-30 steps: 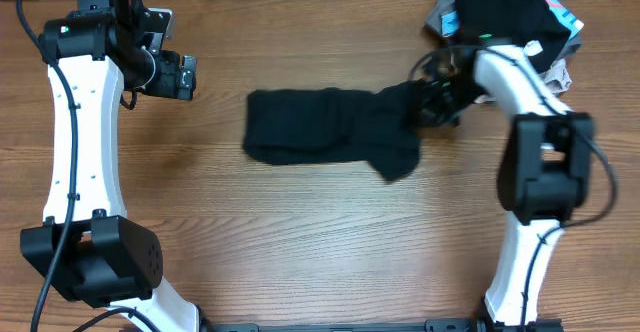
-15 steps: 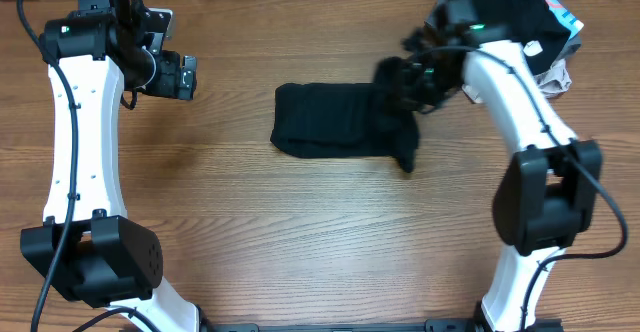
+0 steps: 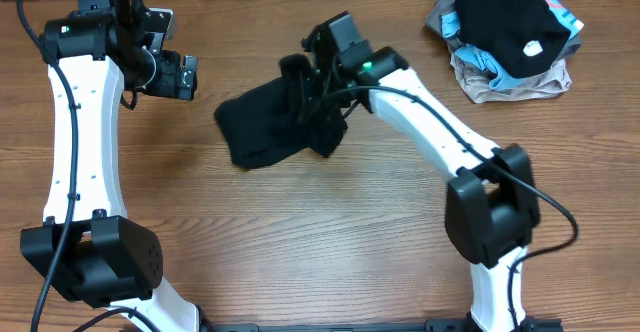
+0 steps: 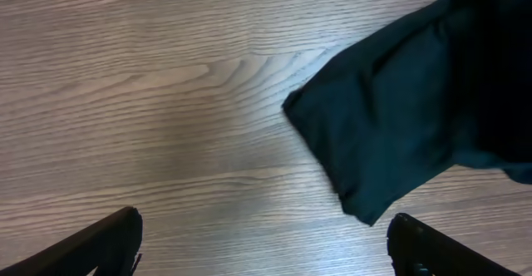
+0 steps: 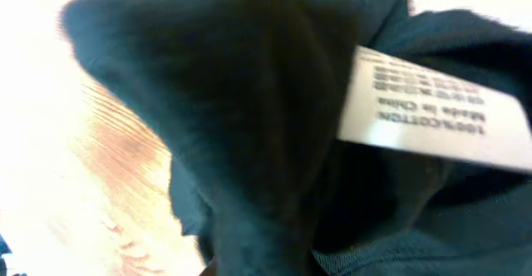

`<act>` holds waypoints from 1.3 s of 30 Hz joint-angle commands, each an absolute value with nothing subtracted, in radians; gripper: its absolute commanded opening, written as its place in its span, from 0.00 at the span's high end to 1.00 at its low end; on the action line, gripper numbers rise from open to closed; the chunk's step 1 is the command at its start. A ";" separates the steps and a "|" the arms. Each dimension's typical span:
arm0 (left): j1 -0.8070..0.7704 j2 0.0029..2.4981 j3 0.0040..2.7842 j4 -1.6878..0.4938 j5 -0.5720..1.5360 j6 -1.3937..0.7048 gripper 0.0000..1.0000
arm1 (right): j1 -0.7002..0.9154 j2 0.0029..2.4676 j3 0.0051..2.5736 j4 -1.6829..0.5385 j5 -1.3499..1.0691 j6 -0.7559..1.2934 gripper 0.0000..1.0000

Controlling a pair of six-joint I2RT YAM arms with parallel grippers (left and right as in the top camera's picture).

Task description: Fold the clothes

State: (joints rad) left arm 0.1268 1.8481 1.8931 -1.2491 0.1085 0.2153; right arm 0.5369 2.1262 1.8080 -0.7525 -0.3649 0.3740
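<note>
The bunched fold beside the white label is in my right gripper, so it should put that fold down and take the black garment by its loose near edge (image 3: 325, 147).
A black garment (image 3: 262, 127) lies bunched on the wooden table, left of centre. My right gripper (image 3: 318, 100) is at its right end, shut on the cloth and lifting that end. The right wrist view is filled with the dark cloth (image 5: 249, 143) and its white label (image 5: 432, 110); the fingers are hidden. My left gripper (image 3: 185, 77) hovers open and empty to the left of the garment. In the left wrist view the garment's corner (image 4: 391, 135) lies ahead, between the finger tips (image 4: 266, 251).
A pile of other clothes (image 3: 510, 27), black, grey and blue, sits at the table's far right corner. The right arm (image 3: 430, 137) stretches diagonally across the table's middle.
My right gripper has swept left across the table, dragging the garment's right end with it. The garment is now bunched and lies further left. The left arm has not moved.
</note>
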 commanded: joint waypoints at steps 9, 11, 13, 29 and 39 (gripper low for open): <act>0.131 1.844 1.901 -1.222 0.130 0.209 0.03 | 0.706 2.224 1.832 -0.668 -0.466 0.257 0.50; 0.131 1.844 1.901 -1.213 0.130 0.209 0.02 | 0.728 2.217 1.837 -0.699 -0.465 0.222 0.34; 0.131 1.844 1.901 -1.207 0.130 0.209 0.02 | 0.733 2.201 1.850 -0.737 -0.465 0.212 0.24; 0.131 1.844 1.901 -1.198 0.130 0.209 0.00 | 0.528 2.125 2.036 -1.024 -0.338 0.035 0.20; 0.131 1.844 1.901 -1.193 0.130 0.209 0.00 | 0.609 2.207 2.019 -0.918 -0.268 -0.007 0.25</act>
State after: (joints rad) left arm 0.1268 1.8481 1.8931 -1.1961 0.1192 0.2153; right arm 0.5797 2.1567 2.0300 -0.9470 -0.3260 0.0212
